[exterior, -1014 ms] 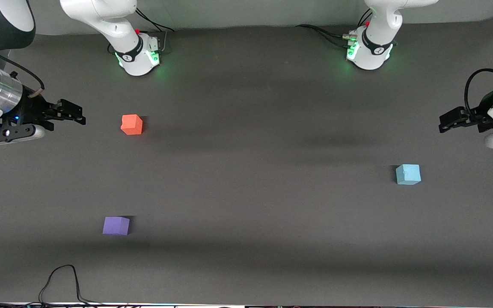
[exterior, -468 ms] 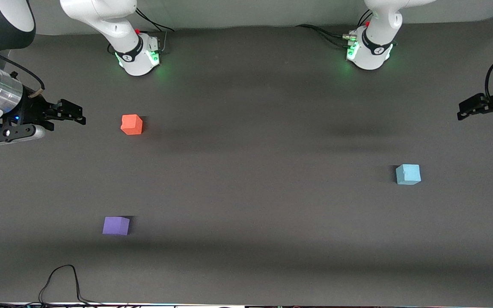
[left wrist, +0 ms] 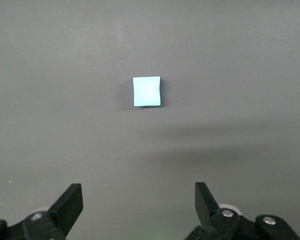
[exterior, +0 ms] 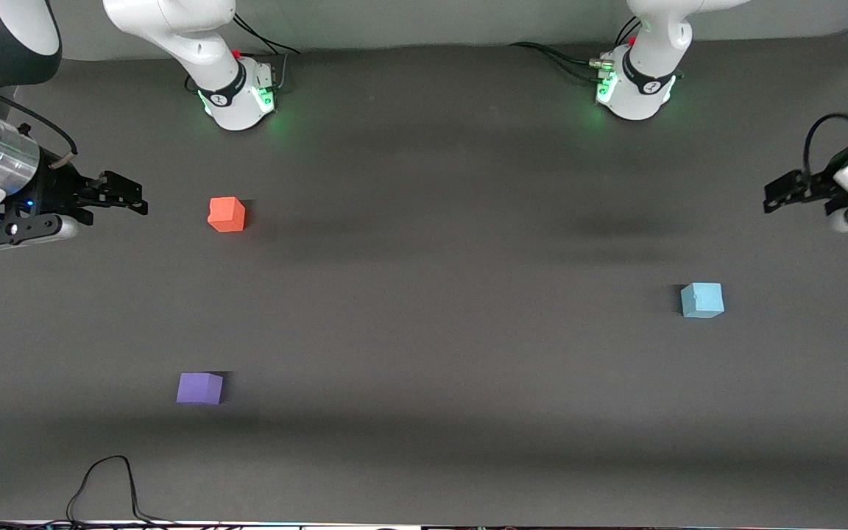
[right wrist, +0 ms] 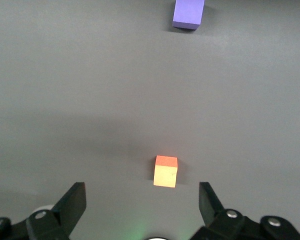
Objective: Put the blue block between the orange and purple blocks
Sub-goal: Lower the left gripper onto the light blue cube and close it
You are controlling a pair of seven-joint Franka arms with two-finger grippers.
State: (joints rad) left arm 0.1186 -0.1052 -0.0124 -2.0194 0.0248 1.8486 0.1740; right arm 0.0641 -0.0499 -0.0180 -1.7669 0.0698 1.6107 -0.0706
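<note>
My left gripper needs to move to the blue block next and close on its opposite sides (exterior: 709, 301) (left wrist: 147, 96), close to the block's end toward the left arm.
The light blue block (exterior: 702, 299) lies on the dark table toward the left arm's end; it also shows in the left wrist view (left wrist: 146, 91). The orange block (exterior: 227, 214) and the purple block (exterior: 199, 388) lie toward the right arm's end, the purple one nearer the front camera; both show in the right wrist view, orange (right wrist: 165, 171) and purple (right wrist: 188, 13). My left gripper (exterior: 776, 196) hangs open and empty in the air at the left arm's end, apart from the blue block. My right gripper (exterior: 129, 197) is open and empty, beside the orange block.
The two arm bases (exterior: 236, 96) (exterior: 634, 88) stand along the table's edge farthest from the front camera. A black cable (exterior: 107, 486) loops at the table's front edge near the right arm's end.
The left gripper drew back toward the table's end, then came back toward the middle. The right arm and the three blocks have not moved.
</note>
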